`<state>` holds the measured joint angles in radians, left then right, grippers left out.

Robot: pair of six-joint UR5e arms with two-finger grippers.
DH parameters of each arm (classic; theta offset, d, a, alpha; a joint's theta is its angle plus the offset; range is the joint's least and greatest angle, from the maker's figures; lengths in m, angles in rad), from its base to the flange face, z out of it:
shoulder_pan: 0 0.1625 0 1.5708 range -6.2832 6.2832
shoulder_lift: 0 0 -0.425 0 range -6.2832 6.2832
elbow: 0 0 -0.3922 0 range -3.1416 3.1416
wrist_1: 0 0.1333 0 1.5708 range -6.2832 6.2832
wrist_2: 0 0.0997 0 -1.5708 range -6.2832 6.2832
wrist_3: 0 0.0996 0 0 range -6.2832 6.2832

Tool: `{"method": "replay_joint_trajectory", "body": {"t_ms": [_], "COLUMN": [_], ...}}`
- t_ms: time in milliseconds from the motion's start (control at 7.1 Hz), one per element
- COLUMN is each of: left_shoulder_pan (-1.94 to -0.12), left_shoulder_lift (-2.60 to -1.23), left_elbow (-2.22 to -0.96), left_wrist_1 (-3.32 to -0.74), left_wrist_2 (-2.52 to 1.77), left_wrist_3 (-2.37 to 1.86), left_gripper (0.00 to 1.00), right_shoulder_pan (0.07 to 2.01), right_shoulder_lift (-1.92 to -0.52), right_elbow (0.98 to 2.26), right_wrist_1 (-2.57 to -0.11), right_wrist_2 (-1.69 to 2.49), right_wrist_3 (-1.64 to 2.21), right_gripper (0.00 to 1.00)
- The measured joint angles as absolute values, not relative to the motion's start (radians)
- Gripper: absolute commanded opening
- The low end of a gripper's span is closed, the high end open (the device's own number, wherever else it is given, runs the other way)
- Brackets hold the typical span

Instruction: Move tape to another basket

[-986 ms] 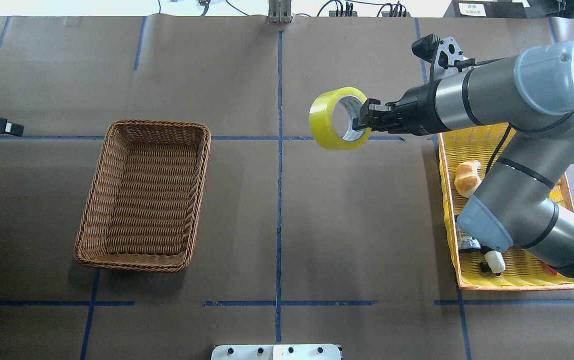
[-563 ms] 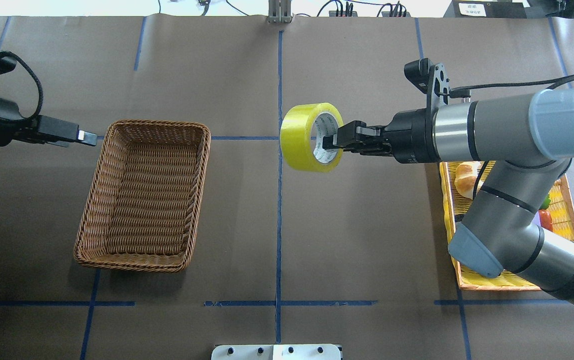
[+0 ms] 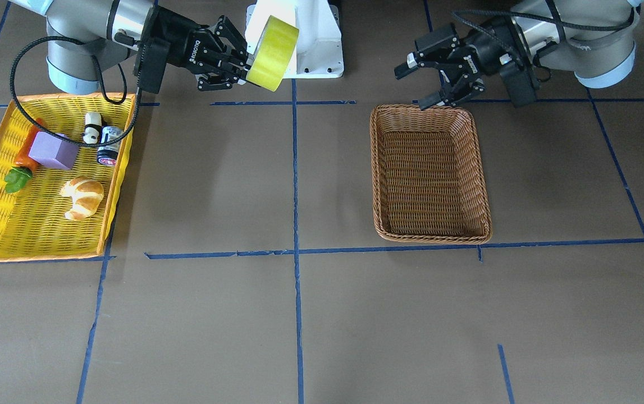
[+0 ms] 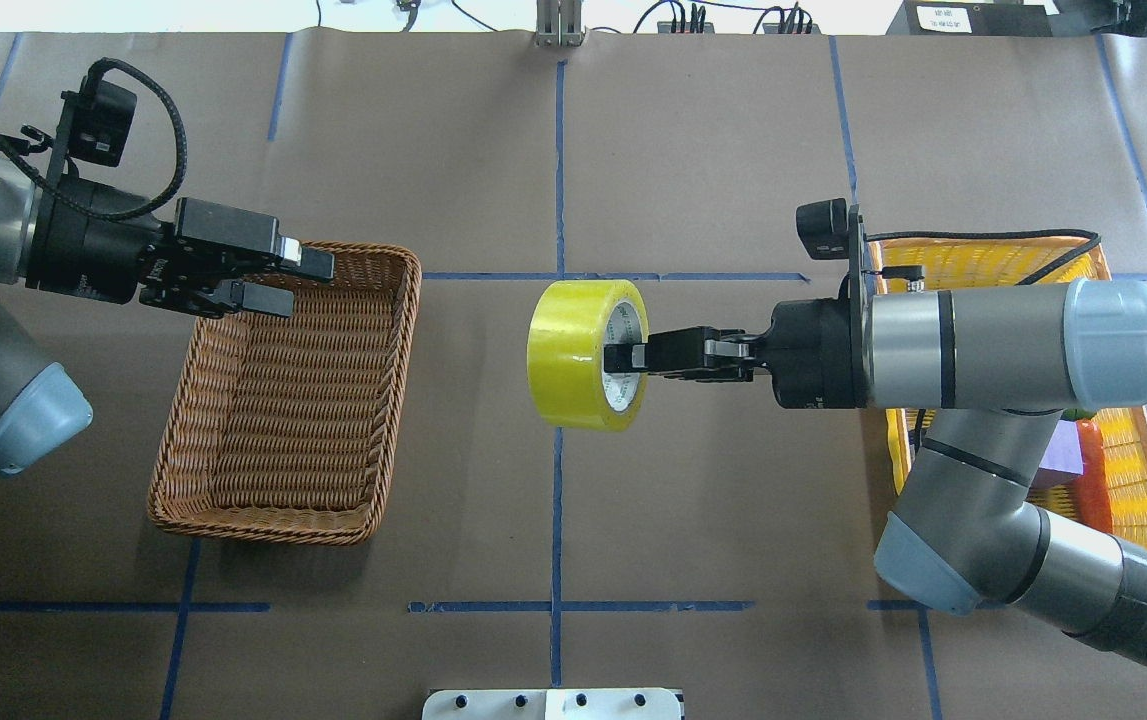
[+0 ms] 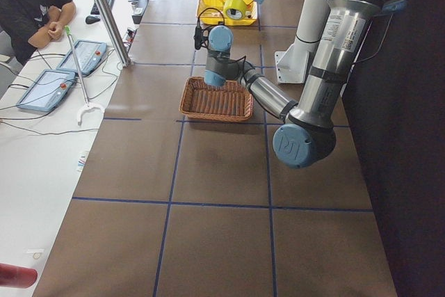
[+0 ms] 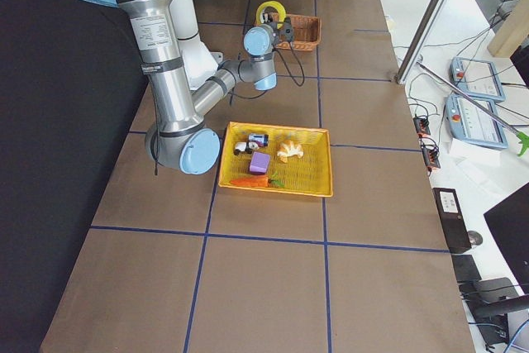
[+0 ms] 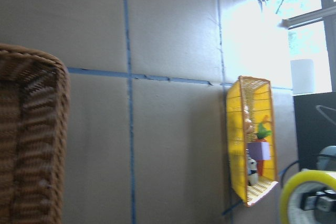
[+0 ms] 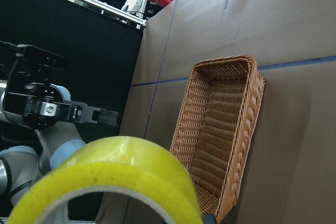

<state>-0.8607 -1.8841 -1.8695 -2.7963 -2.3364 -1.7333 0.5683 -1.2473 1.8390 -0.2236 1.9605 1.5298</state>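
I need to next use my left gripper to grab the yellow tape roll by its free rim (image 3: 289,59) (image 7: 304,177), on the side facing away from my right gripper.
The yellow tape roll (image 4: 573,350) with a white core hangs in the air over the table's centre line, right of the brown wicker basket (image 4: 395,330). My right gripper (image 4: 623,357) is shut on the roll's wall, one finger inside the core. In the front view the tape (image 3: 272,53) sits at the right gripper (image 3: 243,70). My left gripper (image 4: 295,282) is open and empty above the basket's far left corner; it also shows in the front view (image 3: 418,84). The basket (image 3: 378,168) holds nothing. The right wrist view shows the tape (image 8: 115,174) up close and the basket (image 8: 226,129) beyond.
A bright yellow basket (image 4: 983,255) lies at the right under my right arm. It holds a croissant (image 3: 81,196), a purple cube (image 3: 52,151), a carrot, a small bottle and a toy panda. Blue tape lines cross the brown table cover. A white base plate (image 4: 553,703) sits at the near edge.
My right gripper has carried the tape left and nearer the robot, to the centre line. My left arm has come in from the left and now hovers over the brown basket's corner.
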Motion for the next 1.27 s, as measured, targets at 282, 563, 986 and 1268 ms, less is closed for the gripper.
{"method": "replay_joint_trajectory", "body": {"t_ms": [282,563,986,1268], "left_shoulder_pan": [-0.774,-0.663,-0.569,-0.558], "left_shoulder_lift": [-1.914,-1.925,-1.969,-1.987], "left_elbow": [-1.974,-2.032,-2.036,-2.035], "left_wrist_1": [-2.818,-2.892,-2.990,-2.995], "left_wrist_2": [-2.224,-2.097,-1.950,-1.929], "left_wrist_3": [-1.861,-1.926,-1.973,-1.975], "left_gripper": [1.00,1.00,1.00,1.00], "right_shoulder_pan": [0.538,0.504,0.455,0.431], "right_shoulder_lift": [-1.261,-1.269,-1.263,-1.254], "right_elbow": [1.837,1.838,1.841,1.851], "right_wrist_1": [-0.148,-0.071,0.048,0.085], "right_wrist_2": [1.934,1.894,1.833,1.822], "right_wrist_3": [1.531,1.556,1.628,1.674], "right_gripper": [0.00,0.00,0.00,0.00]}}
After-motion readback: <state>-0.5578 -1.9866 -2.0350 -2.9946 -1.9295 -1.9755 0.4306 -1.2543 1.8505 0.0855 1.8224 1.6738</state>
